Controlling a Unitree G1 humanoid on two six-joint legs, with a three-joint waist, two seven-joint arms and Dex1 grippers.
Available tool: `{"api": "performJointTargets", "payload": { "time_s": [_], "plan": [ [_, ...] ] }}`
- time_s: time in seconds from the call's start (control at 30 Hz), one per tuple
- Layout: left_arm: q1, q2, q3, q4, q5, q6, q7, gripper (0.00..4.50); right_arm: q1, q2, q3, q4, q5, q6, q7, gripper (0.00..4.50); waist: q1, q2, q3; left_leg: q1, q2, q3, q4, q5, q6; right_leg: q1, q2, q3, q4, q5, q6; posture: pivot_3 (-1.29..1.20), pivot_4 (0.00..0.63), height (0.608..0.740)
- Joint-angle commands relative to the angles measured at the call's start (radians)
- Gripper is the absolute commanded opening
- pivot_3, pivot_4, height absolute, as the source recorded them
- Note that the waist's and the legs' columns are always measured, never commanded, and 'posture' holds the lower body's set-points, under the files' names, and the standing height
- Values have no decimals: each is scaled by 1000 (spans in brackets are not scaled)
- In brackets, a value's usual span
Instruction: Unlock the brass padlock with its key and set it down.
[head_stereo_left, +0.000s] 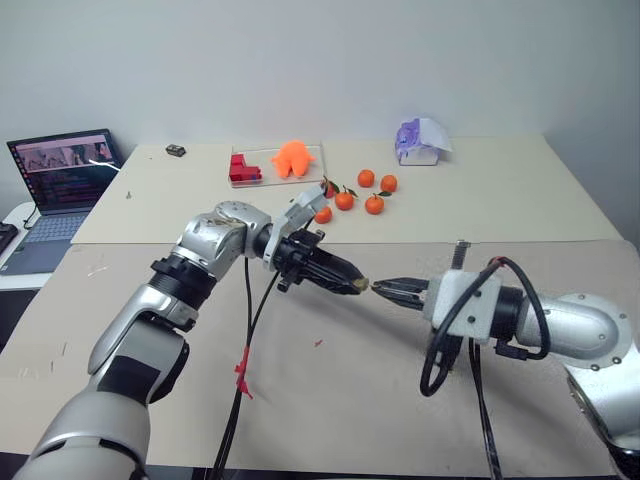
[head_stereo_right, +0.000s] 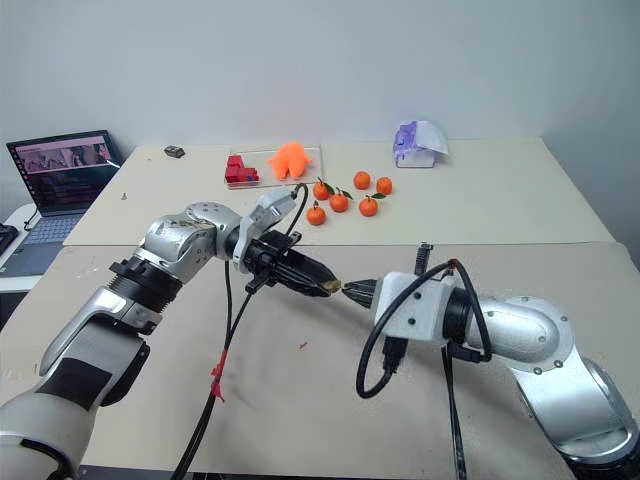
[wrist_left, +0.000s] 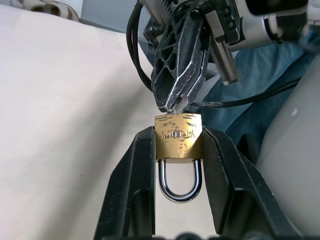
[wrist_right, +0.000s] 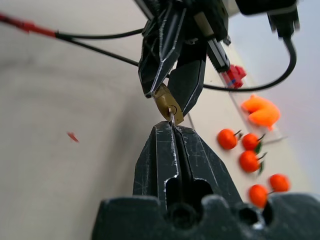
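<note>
The robot's right gripper pinches the key's bow (wrist_left: 180, 105) with its fingertips and the padlock's shackle is still shut, so it should turn the key with this grip until the shackle springs open, and only then open and back off.
The brass padlock (wrist_left: 178, 135) is a small gold block with a silver shackle. It is held above the table between the two black fingers of my left gripper (head_stereo_left: 354, 283), which is shut on its sides. My right gripper (wrist_right: 172, 128) faces it tip to tip from the right in the head views. It is shut on the small silvery key (wrist_right: 172, 118), whose blade sits in the padlock's keyhole. The shackle (wrist_left: 179, 186) looks seated in the body. Both grippers meet over the middle of the table (head_stereo_left: 330, 400).
Several orange tangerines (head_stereo_left: 365, 195) lie behind the grippers. Farther back are a red block (head_stereo_left: 243, 170), an orange toy (head_stereo_left: 293, 158) and a purple-and-white object (head_stereo_left: 420, 142). A laptop (head_stereo_left: 65, 170) stands at the far left. Black cables (head_stereo_left: 247, 340) hang from both arms.
</note>
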Motion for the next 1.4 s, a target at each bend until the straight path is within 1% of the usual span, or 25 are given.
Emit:
{"api": "performJointTargets", "payload": {
  "time_s": [0.03,0.17,0.27,0.33,0.37,0.47,0.53,0.63,0.67,0.73,0.77,0.8,0.97,1.1,1.2,1.4],
  "plan": [
    [-34,-2,29,-27,-2,-21,-2,815,-46,26,-72,-60,160,189,-45,19,-1,0,0,0,0,0,0,0,0,0,0,0,0,0,0,0,150,726],
    [-13,21,11,-106,11,-60,-2,815,-82,26,-112,-68,290,341,-76,19,0,1,-1,0,0,0,0,0,0,0,0,0,0,0,0,0,150,726],
    [0,40,3,-156,9,-67,-2,815,-103,18,-127,-66,344,399,-101,19,-2,1,-1,-1,0,0,0,-1,2,0,0,0,-1,0,0,0,150,726],
    [4,42,6,-164,9,-64,-2,815,-111,-2,-116,-64,332,388,-112,19,-1,2,-1,-1,0,0,0,-1,2,0,0,0,-1,0,0,0,150,726],
    [4,41,8,-164,9,-61,-2,815,-109,-23,-98,-65,302,359,-110,19,0,2,-1,-1,0,0,0,-1,2,0,0,0,-1,-1,1,0,150,726],
    [3,35,15,-150,16,-59,-2,815,-47,-158,26,-65,65,104,-71,19,0,3,-2,0,0,0,1,-1,3,0,0,0,-1,-2,3,0,150,726],
    [1,30,24,-139,10,-43,-2,815,-21,-235,98,-32,-122,-133,-59,19,0,3,-2,0,0,0,0,-2,4,0,0,0,-2,-2,3,0,150,726],
    [-3,26,29,-126,-9,-20,-2,815,-4,-287,141,66,-338,-445,-82,19,-3,3,-2,0,0,0,1,-2,4,-1,0,-1,-2,-3,4,0,150,726],
    [-3,26,29,-125,-16,-15,-2,815,0,-292,144,96,-384,-515,-92,19,-5,4,-2,0,0,0,0,-2,4,-1,0,-1,-2,-3,4,0,150,726],
    [-3,30,19,-105,-31,-1,-2,815,39,-286,130,162,-437,-623,-113,597,-3,3,-2,1,0,0,0,-2,4,-1,0,0,-1,-3,4,0,150,726],
    [-4,26,16,-82,-23,-2,-2,815,63,-282,123,184,-457,-668,-121,794,-1,3,-2,1,0,0,0,-2,4,0,0,-1,-1,-3,3,0,150,726],
    [-5,23,14,-66,-18,-4,-2,815,80,-277,117,202,-474,-705,-125,1132,0,3,-2,2,0,0,0,-2,5,0,0,-1,-1,-3,3,0,150,726],
    [-10,36,-21,5,-5,-45,-2,815,113,-225,64,203,-444,-731,-106,2816,-1,3,-2,2,0,0,1,-2,5,1,0,0,-1,-3,3,0,150,726],
    [-20,34,-39,40,0,-72,-2,815,98,-191,26,194,-382,-689,-69,2816,0,3,-2,2,0,0,1,-2,5,1,0,0,0,-2,1,0,150,726],
    [-27,29,-48,57,2,-85,-2,815,57,-166,13,168,-319,-631,-42,2816,0,3,-2,1,0,0,1,-2,5,1,0,0,0,-3,1,0,150,726],
    [-51,6,-72,85,4,-109,-2,815,-13,-145,68,156,-322,-615,10,2816,1,4,-2,1,0,0,1,-2,5,1,0,0,0,-3,1,0,150,726]
  ]
}}
